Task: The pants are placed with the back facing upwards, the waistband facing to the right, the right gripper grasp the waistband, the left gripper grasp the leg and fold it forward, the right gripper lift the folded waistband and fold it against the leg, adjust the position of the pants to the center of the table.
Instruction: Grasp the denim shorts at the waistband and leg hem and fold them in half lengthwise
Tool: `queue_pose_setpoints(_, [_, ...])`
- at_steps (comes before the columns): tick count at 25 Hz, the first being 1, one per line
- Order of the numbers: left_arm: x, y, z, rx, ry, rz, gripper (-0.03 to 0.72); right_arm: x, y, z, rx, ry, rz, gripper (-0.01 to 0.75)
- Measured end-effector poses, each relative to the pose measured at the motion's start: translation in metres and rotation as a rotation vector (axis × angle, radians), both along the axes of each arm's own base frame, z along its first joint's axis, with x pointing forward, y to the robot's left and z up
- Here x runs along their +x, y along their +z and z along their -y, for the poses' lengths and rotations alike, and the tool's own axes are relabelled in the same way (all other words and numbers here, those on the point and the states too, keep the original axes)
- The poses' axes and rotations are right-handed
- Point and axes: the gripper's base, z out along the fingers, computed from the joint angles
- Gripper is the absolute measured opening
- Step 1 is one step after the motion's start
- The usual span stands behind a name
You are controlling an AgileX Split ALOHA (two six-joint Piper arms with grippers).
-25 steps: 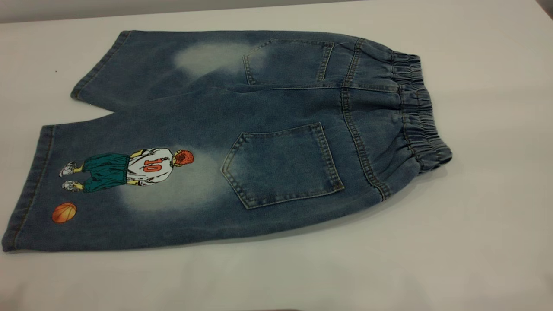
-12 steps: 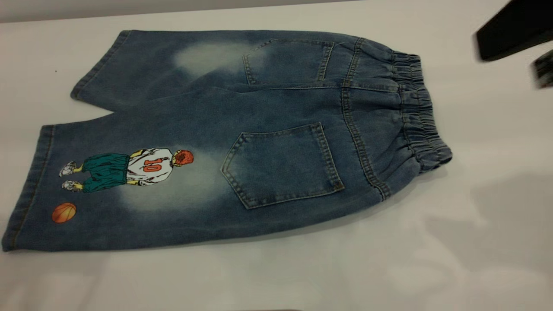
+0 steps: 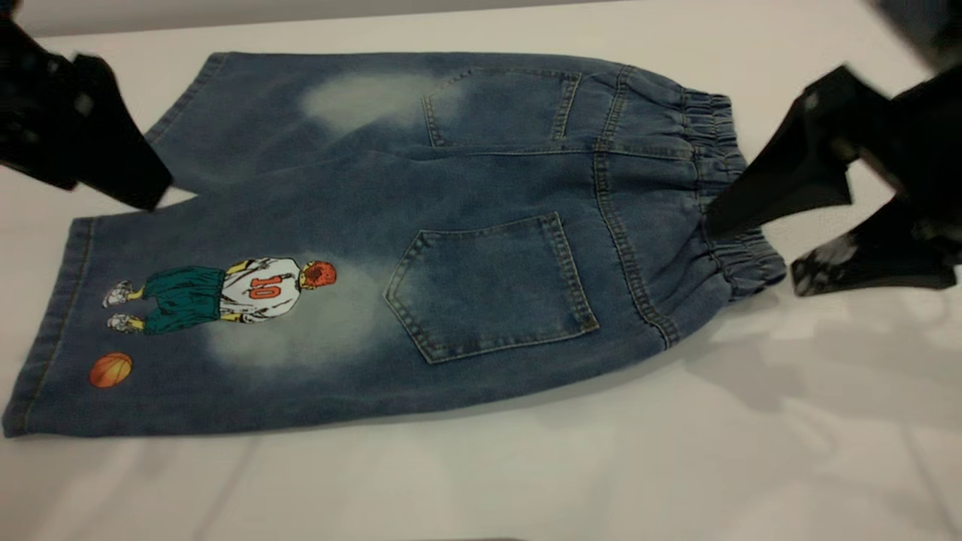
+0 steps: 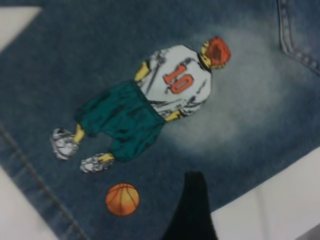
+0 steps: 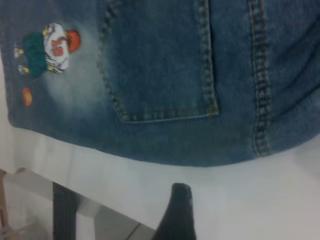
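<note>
The robot's left gripper will next go to the near leg's outer hem corner [image 3: 43, 420] on the blue denim pants, just past the basketball print, and close there.
Blue denim pants [image 3: 481, 180] lie flat, back pockets up, with the elastic waistband [image 3: 718, 143] at the right and both legs at the left. The near leg [image 3: 188, 391] carries a basketball player print [image 3: 240, 293]. My right gripper [image 3: 755, 252] hovers open at the waistband's near end, one finger [image 3: 774, 173] over the elastic, the other [image 3: 864, 267] beyond the edge. My left gripper [image 3: 128, 180] is open above the near leg. In the left wrist view one finger [image 4: 192, 210] shows over the print [image 4: 165, 95]; in the right wrist view one finger [image 5: 175, 215] shows over bare table.
The white table [image 3: 526, 481] surrounds the pants, with bare surface in front and to the right. In the right wrist view the table's front edge [image 5: 90, 205] shows, with a dark leg below it.
Both arms have come into view: the right one swept down from the upper right to the waistband, and the left one appeared at the upper left. The pants have not moved.
</note>
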Motion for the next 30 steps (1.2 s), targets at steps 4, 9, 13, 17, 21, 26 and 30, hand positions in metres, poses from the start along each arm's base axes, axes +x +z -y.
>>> queue_pose_setpoints(4, [-0.001, -0.005, 0.008, 0.003, -0.029, -0.014, 0.568, 0.012, -0.012, -0.001, 0.011, 0.006, -0.017, 0.594])
queue_pose_setpoints(9, [-0.001, -0.005, 0.011, 0.002, -0.038, -0.014, 0.568, 0.026, -0.033, 0.008, 0.044, -0.022, -0.074, 0.594])
queue_pose_setpoints(13, [-0.001, -0.004, 0.011, 0.001, -0.038, -0.013, 0.568, 0.03, -0.047, 0.026, 0.1, -0.079, -0.125, 0.594])
queue_pose_setpoints(17, [-0.001, -0.004, 0.011, 0.001, -0.038, -0.013, 0.568, 0.031, -0.05, 0.039, 0.125, -0.124, -0.136, 0.594])
queue_pose_setpoints(21, [-0.001, -0.004, 0.011, 0.002, -0.04, -0.01, 0.568, 0.032, -0.056, 0.038, 0.15, -0.117, -0.153, 0.594])
queue_pose_setpoints(26, [0.0, -0.004, 0.011, 0.002, -0.039, -0.007, 0.568, 0.041, -0.065, 0.038, 0.176, -0.114, -0.161, 0.594])
queue_pose_setpoints(30, [0.0, -0.004, 0.011, 0.002, -0.039, -0.007, 0.568, 0.044, -0.069, 0.038, 0.188, -0.124, -0.17, 0.594])
